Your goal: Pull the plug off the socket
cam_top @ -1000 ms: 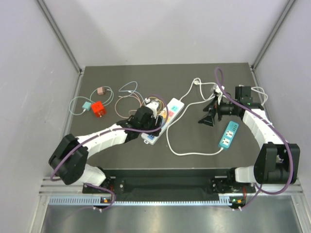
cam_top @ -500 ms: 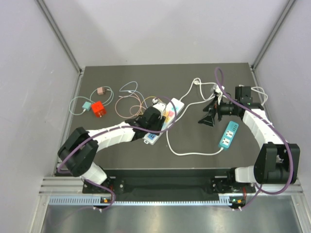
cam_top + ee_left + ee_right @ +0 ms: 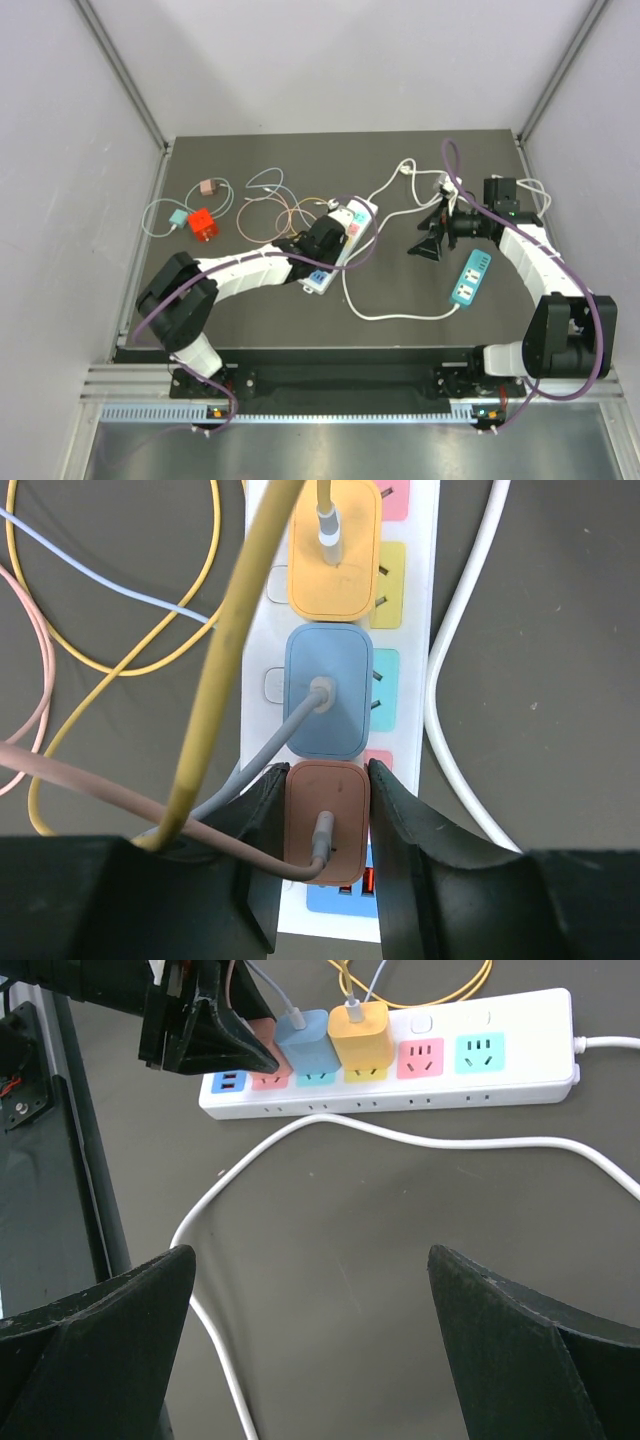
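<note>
I should close my right gripper on the cable end (image 3: 368, 208) (image 3: 545, 1050) of the white power strip, to keep the strip steady while my left gripper pulls out the brown plug.
A white power strip (image 3: 420, 710) lies mid-table (image 3: 345, 228) with three plugs in a row in its sockets. The brown plug (image 3: 327, 820) is the one nearest the strip's end, then a blue plug (image 3: 328, 692) and a yellow plug (image 3: 333, 550). My left gripper (image 3: 326, 780) is shut on the brown plug, with a finger flat against each of its sides; the plug sits down on the strip. The right wrist view shows the left gripper (image 3: 215, 1035) over that end of the strip (image 3: 500, 1070). My right gripper (image 3: 310, 1255) hangs open above bare table to the strip's right (image 3: 428, 240).
A teal power strip (image 3: 471, 277) lies at the right, with its white cable (image 3: 385, 315) looping across the table front. Thin coloured cables (image 3: 265, 205), a red block (image 3: 203, 224) and small adapters (image 3: 208, 187) lie at the back left.
My left arm has slid right along the strip toward its far end, and its jaws have closed from open onto the brown plug. The right arm has not moved.
</note>
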You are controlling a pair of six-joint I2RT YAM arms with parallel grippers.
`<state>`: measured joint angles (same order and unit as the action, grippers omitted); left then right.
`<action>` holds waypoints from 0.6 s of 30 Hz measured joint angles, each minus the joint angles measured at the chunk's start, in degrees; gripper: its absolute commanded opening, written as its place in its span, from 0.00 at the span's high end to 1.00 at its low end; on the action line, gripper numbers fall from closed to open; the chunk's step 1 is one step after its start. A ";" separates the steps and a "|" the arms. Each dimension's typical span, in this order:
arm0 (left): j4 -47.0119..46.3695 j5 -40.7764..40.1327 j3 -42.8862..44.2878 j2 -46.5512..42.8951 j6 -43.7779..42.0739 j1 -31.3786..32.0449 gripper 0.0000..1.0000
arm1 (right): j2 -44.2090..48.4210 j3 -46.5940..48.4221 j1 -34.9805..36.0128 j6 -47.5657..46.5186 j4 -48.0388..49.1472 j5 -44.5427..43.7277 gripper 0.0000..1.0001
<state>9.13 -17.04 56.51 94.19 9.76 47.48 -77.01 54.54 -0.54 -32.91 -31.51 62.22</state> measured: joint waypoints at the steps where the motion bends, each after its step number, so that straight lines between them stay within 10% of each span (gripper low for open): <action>1: 0.02 -0.04 0.11 0.09 -0.07 0.04 0.89 | 0.00 0.00 0.00 0.00 -0.04 0.00 0.00; 2: 0.15 -0.02 0.17 0.09 -0.09 0.07 1.00 | 0.00 0.00 0.00 0.00 -0.07 0.00 0.00; 18: 0.35 6.29 -6.01 -14.67 -0.09 -0.02 1.00 | -0.04 -1.36 0.00 11.47 8.68 -0.42 0.00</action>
<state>9.47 -10.74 50.50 79.53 9.67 47.46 -77.06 53.19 -0.54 -21.43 -22.83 61.80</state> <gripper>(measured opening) 0.385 0.996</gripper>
